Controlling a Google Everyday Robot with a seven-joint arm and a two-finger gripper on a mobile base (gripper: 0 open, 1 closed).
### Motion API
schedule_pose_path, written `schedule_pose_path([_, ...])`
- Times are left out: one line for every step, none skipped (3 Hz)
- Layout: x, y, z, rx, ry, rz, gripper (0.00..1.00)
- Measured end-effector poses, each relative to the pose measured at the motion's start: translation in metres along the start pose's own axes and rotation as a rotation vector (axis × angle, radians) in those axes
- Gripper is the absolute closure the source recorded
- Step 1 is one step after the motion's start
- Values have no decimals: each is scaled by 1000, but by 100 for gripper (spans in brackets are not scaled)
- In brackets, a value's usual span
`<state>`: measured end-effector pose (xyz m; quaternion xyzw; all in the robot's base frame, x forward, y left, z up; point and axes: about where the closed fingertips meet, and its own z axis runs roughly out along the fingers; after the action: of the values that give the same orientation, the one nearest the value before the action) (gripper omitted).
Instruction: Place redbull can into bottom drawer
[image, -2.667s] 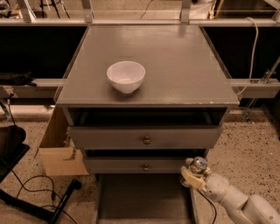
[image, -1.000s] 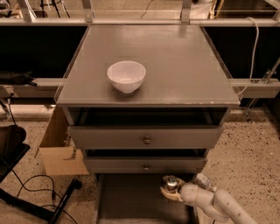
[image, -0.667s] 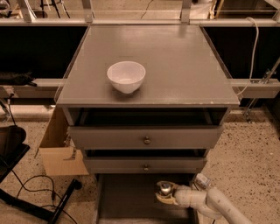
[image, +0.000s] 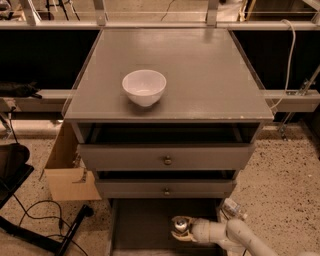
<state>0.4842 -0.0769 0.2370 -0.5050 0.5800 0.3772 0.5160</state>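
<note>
Next, I should lower the redbull can, still held too high to release, toward the middle of the open bottom drawer's grey bottom (image: 177, 235).
The redbull can (image: 180, 225) shows only its silver top, upright between the tan fingers (image: 176, 236) of my gripper (image: 181, 230). The gripper is shut on the can and holds it inside the open bottom drawer (image: 142, 225), still some way above the middle right of its dark grey floor. The can doesn't rest on the drawer's floor yet. My white arm (image: 225, 234) reaches in from the lower right, over the drawer's right wall.
The grey cabinet top (image: 200, 70) carries a white bowl (image: 144, 87). Two upper drawers with brass knobs (image: 167, 160) stand slightly open above the gripper. A cardboard box (image: 67, 172) and cables (image: 30, 220) lie left. A small clear plastic bottle (image: 233, 208) lies right of the drawer.
My gripper has carried the can leftward and down, from beside the drawer's right edge to inside the bottom drawer. Nothing else has moved.
</note>
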Motion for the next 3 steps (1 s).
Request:
schedule_pose_path([20,12,10,-24,34,-20,100])
schedule_pose_path([38,22,17,-32,28,8,100])
schedule_pose_path([49,25,20,-25,-1,55,100])
